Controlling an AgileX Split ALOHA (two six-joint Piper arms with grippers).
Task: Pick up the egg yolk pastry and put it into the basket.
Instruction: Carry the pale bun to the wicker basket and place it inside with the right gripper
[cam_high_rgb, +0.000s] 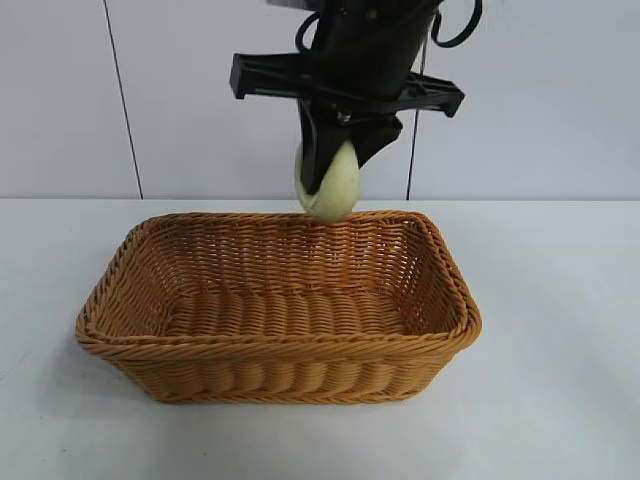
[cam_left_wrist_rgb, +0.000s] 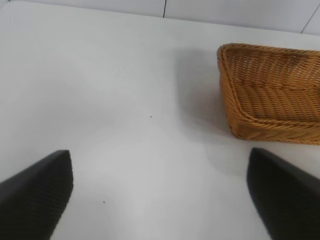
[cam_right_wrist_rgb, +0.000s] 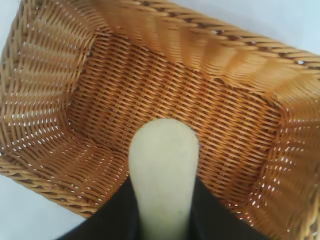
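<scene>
Next, my right gripper releases the egg yolk pastry on the middle of the basket's woven bottom (cam_high_rgb: 296, 304) (cam_right_wrist_rgb: 175, 104).
My right gripper (cam_high_rgb: 335, 172) hangs over the far side of the basket (cam_high_rgb: 280, 345), shut on the egg yolk pastry (cam_high_rgb: 340, 192). The pastry is a pale yellow-cream lump held on edge between the black fingers, just above the far rim. In the right wrist view the pastry (cam_right_wrist_rgb: 164, 160) sticks out of the gripper (cam_right_wrist_rgb: 162, 212) over the basket's woven floor, with the braided rim (cam_right_wrist_rgb: 225, 45) beyond it. My left gripper (cam_left_wrist_rgb: 159, 165) is open and empty above the bare table, with one end of the basket (cam_left_wrist_rgb: 270, 95) off to its side. The left arm is out of the exterior view.
The white table (cam_high_rgb: 560, 300) lies all round the basket, with a white panelled wall (cam_high_rgb: 60, 100) behind it. Nothing lies in the basket.
</scene>
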